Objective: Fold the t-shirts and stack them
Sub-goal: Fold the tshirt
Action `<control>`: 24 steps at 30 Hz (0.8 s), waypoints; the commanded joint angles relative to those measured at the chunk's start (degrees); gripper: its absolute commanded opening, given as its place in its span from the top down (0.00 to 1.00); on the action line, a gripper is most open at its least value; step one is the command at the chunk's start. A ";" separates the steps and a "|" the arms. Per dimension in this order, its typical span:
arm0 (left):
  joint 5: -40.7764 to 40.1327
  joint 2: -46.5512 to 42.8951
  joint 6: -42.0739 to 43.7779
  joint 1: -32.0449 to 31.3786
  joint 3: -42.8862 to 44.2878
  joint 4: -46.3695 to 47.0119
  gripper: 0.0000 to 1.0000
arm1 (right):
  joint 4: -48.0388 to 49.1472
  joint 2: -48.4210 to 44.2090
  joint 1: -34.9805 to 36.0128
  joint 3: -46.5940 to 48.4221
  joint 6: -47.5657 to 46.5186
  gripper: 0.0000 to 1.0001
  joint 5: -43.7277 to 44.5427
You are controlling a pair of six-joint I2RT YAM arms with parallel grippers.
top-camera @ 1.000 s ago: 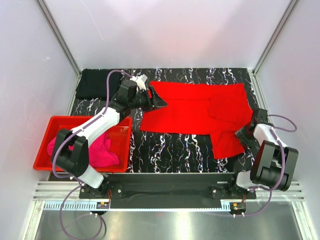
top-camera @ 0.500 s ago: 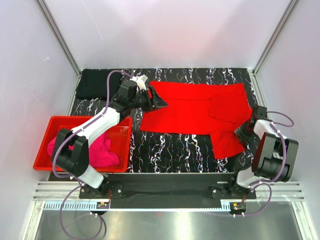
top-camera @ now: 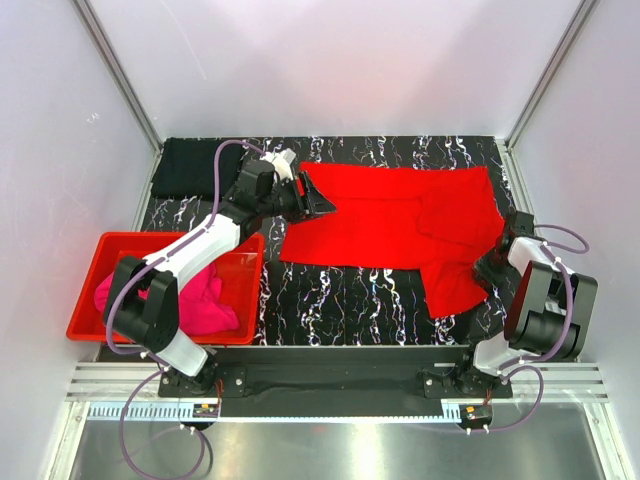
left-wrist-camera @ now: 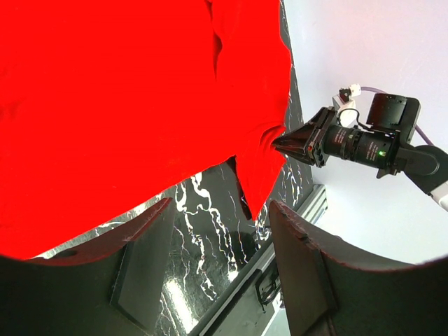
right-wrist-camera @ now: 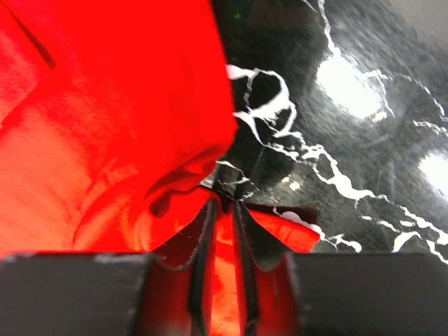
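Observation:
The robot's left gripper will close on the bright red t-shirt's near corner (top-camera: 284,259), the one next to the red plastic bin.
The bright red t-shirt (top-camera: 400,215) lies spread on the black marbled table (top-camera: 340,300), one sleeve hanging toward the front right. My right gripper (top-camera: 487,265) is shut on its edge by that sleeve; in the right wrist view (right-wrist-camera: 224,203) red cloth (right-wrist-camera: 105,126) is pinched between the nearly closed fingers. My left gripper (top-camera: 322,205) is open at the shirt's left edge. In the left wrist view (left-wrist-camera: 220,217) its jaws stand wide apart over bare table, with the shirt (left-wrist-camera: 105,105) ahead. The black t-shirt (top-camera: 185,167) lies folded at the back left. The magenta t-shirt (top-camera: 190,295) is bunched in the bin.
The rigid red plastic bin (top-camera: 85,285) sits at the front left beside the left arm. White walls and aluminium posts close in the table's back and sides. The right arm's gripper also shows in the left wrist view (left-wrist-camera: 280,143).
The right wrist has shifted slightly at the shirt's right sleeve edge. The left arm and the shirts have not visibly moved.

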 commanded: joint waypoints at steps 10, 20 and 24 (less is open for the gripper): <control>-10.47 -0.06 1.18 0.09 -0.53 -5.01 0.40 | -13.98 -15.38 -0.12 0.08 12.51 0.97 8.78; -33.97 1.42 -0.93 -2.01 -0.71 -17.41 0.32 | -17.86 -28.86 -0.12 -2.12 15.25 0.99 10.55; -39.07 4.76 -1.46 -2.02 0.70 -22.25 0.34 | -17.25 -27.20 -0.12 -1.94 13.67 0.99 7.82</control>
